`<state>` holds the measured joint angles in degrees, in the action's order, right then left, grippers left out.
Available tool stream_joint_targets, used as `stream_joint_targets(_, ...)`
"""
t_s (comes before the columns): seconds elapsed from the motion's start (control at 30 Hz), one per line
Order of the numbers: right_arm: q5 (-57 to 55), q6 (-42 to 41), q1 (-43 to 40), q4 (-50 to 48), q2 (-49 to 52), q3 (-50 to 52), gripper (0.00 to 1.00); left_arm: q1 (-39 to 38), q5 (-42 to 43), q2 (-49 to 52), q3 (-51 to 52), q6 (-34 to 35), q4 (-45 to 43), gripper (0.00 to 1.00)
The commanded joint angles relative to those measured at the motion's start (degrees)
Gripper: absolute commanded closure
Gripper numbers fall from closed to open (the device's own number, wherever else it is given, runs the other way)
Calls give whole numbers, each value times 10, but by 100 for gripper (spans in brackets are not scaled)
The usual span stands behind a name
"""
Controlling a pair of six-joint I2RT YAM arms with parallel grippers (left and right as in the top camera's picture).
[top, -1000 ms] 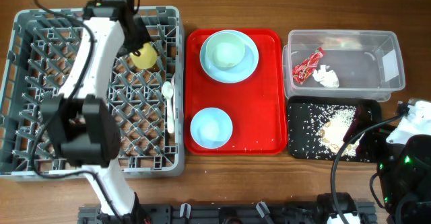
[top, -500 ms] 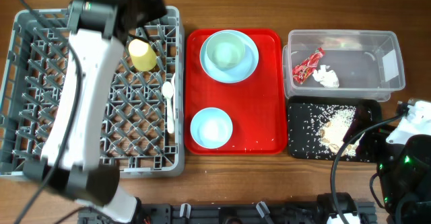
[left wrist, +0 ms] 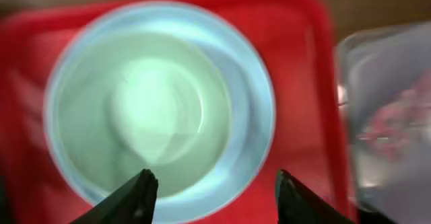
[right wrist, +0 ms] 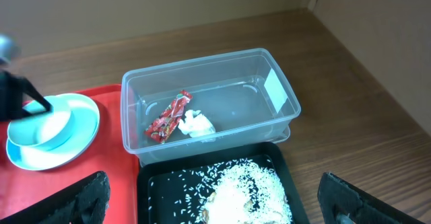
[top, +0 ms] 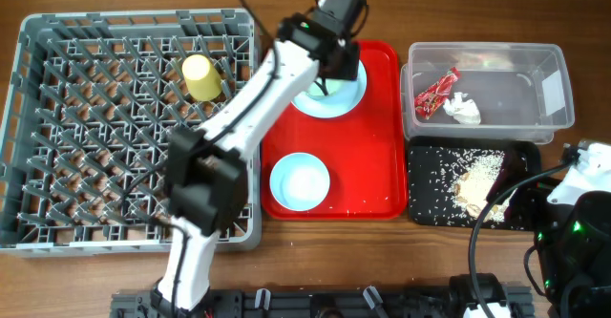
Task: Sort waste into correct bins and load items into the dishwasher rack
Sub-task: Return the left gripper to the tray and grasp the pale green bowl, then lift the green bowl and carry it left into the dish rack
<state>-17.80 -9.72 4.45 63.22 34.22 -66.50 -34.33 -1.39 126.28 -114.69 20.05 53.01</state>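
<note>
Next, I pinch the bowl's rim alone (left wrist: 202, 177) with my left gripper and lift the bowl, because that gripper's open fingers span both the pale bowl's rim and the light-blue plate's edge.
My left gripper (top: 327, 70) hovers open over the pale bowl (left wrist: 148, 103), which sits on the light-blue plate (left wrist: 252, 83) at the back of the red tray (top: 382, 117). Nothing is between its fingers (left wrist: 141, 194); this view is blurred. The yellow-green cup (top: 200, 76) lies in the grey dishwasher rack (top: 57, 117). The clear tub (top: 535, 79) holds the red wrapper (top: 436, 91) and the white napkin (top: 463, 108). Rice crumbs (right wrist: 246, 187) lie in the black tray (top: 425, 203). My right gripper (right wrist: 212, 187) stands wide open above that tray.
A second light-blue round dish (top: 299, 181) sits at the front of the red tray. My left arm (top: 239, 127) crosses the rack's right side. The right arm's base (top: 573, 222) is at the table's front right corner.
My left gripper let go of the cup in the rack, opened, and swung right to above the bowl on the red tray. The right arm has not moved.
</note>
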Motion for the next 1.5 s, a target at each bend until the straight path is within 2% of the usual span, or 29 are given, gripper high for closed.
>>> stream_joint_targets(0.0, 3, 7, 2, -1, 0, -3, 0, -11, 3, 56, 3, -3, -9, 47)
stream_joint_targets(0.03, 3, 7, 2, -1, 0, -3, 0, -13, 3, 65, 3, -3, -10, 50)
stream_joint_targets(0.1, 3, 7, 2, -1, 0, -3, 0, -15, 3, 82, 3, -3, -10, 62)
stream_joint_targets(0.23, 3, 7, 2, -1, 0, -3, 0, -15, 3, 90, 3, -3, -10, 66)
stream_joint_targets(0.3, 3, 7, 2, -1, 0, -3, 0, -15, 2, 90, 3, -3, -10, 86)
stream_joint_targets(0.33, 3, 7, 2, -1, 0, -3, 0, -14, 2, 90, 3, -3, -12, 90)
stream_joint_targets(0.43, 3, 7, 2, -1, 0, -3, 0, -16, 3, 91, 4, -3, -11, 90)
stream_joint_targets(0.5, 3, 7, 2, -1, 0, -3, 0, -21, 3, 91, 5, -3, -4, 96)
stream_joint_targets(0.67, 3, 7, 2, -1, 0, -3, 0, -25, 3, 90, 5, -3, 0, 96)
stream_joint_targets(0.7, 3, 7, 2, 0, 0, -3, 0, -25, 3, 90, 5, -3, 0, 93)
stream_joint_targets(0.73, 3, 7, 2, 0, 0, -3, 0, -25, 3, 90, 5, -3, 0, 71)
stream_joint_targets(0.77, 3, 7, 2, 0, 0, -3, 0, -25, 3, 90, 5, -3, 3, 57)
stream_joint_targets(0.83, 3, 7, 2, 1, 0, -3, 0, -26, 3, 91, 5, -3, 9, 64)
stream_joint_targets(0.9, 3, 7, 2, 1, 0, -3, 0, -27, 2, 94, 5, -3, 15, 76)
stream_joint_targets(0.93, 3, 7, 2, 2, 0, -3, 0, -27, 2, 94, 5, -3, 16, 79)
stream_joint_targets(1.23, 3, 7, 2, 4, 0, -3, 0, -29, -30, 96, 26, -3, 8, 84)
stream_joint_targets(1.37, 3, 7, 2, 5, 0, -3, 0, -28, -32, 94, 26, -3, 3, 96)
stream_joint_targets(1.47, 3, 7, 2, 5, 0, -3, 0, -22, -41, 76, 9, -3, 7, 96)
